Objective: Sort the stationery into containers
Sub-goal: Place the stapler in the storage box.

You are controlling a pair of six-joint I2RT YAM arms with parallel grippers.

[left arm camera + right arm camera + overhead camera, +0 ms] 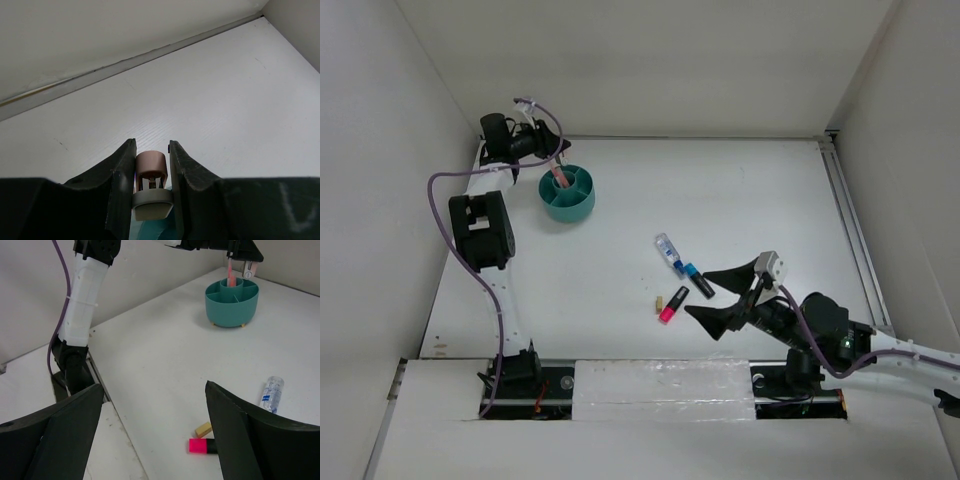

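Observation:
My left gripper is going to let go of the stapler inside the round teal tub [553,182], by the tub's central ring.
The round teal tub [582,207] stands at the far left of the table, also seen in the right wrist view [232,307]. My left gripper [556,160] hangs right above it, shut on a stapler, beside the salmon-pink pens that stand in the tub's central ring [230,279]. A clear-blue tube [667,248], a blue-black marker [698,281], a pink highlighter with black cap [668,306] and a tiny tan piece [659,302] lie mid-table. My right gripper [698,294] hovers open just right of them, its jaws wide apart [154,387] with nothing between.
White walls close in the table on the left, back and right. A metal rail [850,230] runs along the right edge. The left arm's white link [85,295] rises at the table's left side. The highlighter [202,445] and tan piece [203,429] lie near the right finger.

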